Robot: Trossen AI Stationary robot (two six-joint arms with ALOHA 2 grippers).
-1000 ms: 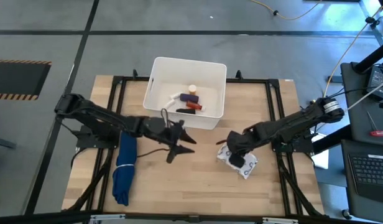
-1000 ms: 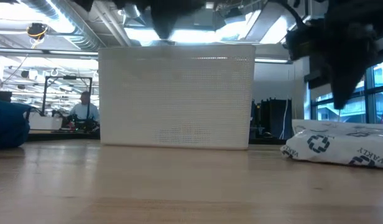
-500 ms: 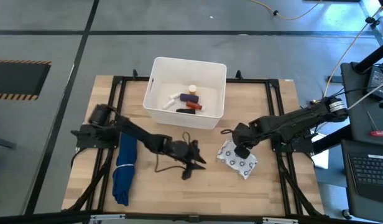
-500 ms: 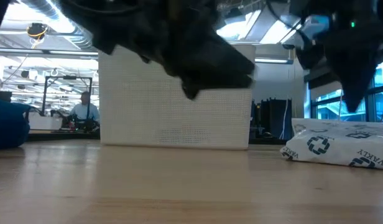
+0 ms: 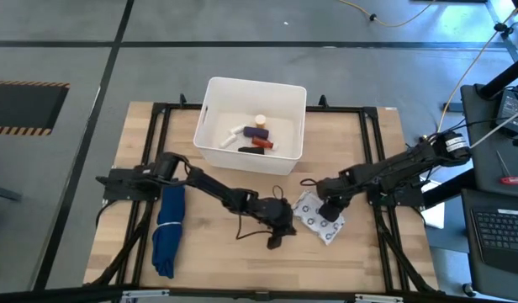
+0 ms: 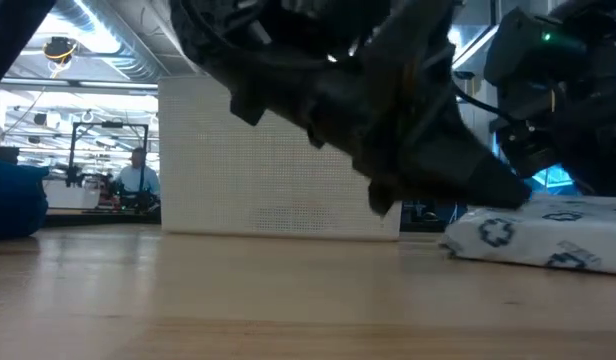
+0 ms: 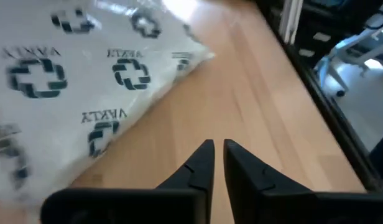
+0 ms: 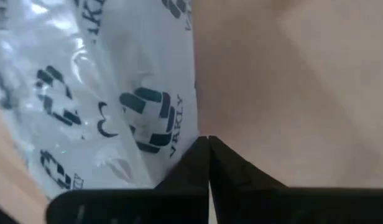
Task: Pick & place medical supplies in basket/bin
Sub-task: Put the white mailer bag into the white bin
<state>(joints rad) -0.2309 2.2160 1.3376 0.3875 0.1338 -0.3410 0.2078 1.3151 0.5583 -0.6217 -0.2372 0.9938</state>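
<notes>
The right gripper's shut fingers are beside the packet's edge with the packet's body outside them, so the robot should back off, open wide and grip the packet across its width (image 5: 309, 210).
A white plastic packet (image 5: 314, 220) printed with dark crosses lies flat on the wooden table, right of centre; it shows too in the low view (image 6: 538, 235). My left gripper (image 5: 288, 231) is low beside the packet's left side, shut, its tips (image 7: 214, 149) over bare wood. My right gripper (image 5: 330, 206) points steeply down, shut, at the packet's edge (image 8: 179, 124). The white bin (image 5: 210, 84) stands at the far middle with several small supplies inside. My right gripper comes at the packet from above with shut fingertips (image 8: 201, 152) at the packet's edge (image 8: 179, 124). The packet lies flat on the table. Whether the tips touch it or stop just short, I cannot tell.
A long folded blue cloth (image 5: 168, 231) lies along the table's left side. A black frame (image 5: 381, 151) borders the table. Bare wood stretches along the near edge. A person (image 6: 138, 180) sits far off in the room behind the bin (image 6: 283, 150).
My left gripper has swung from in front of the bin toward the table's right and near edge, sinking low beside the packet, and its fingers have shut. My right gripper has come down at the packet and turned.
</notes>
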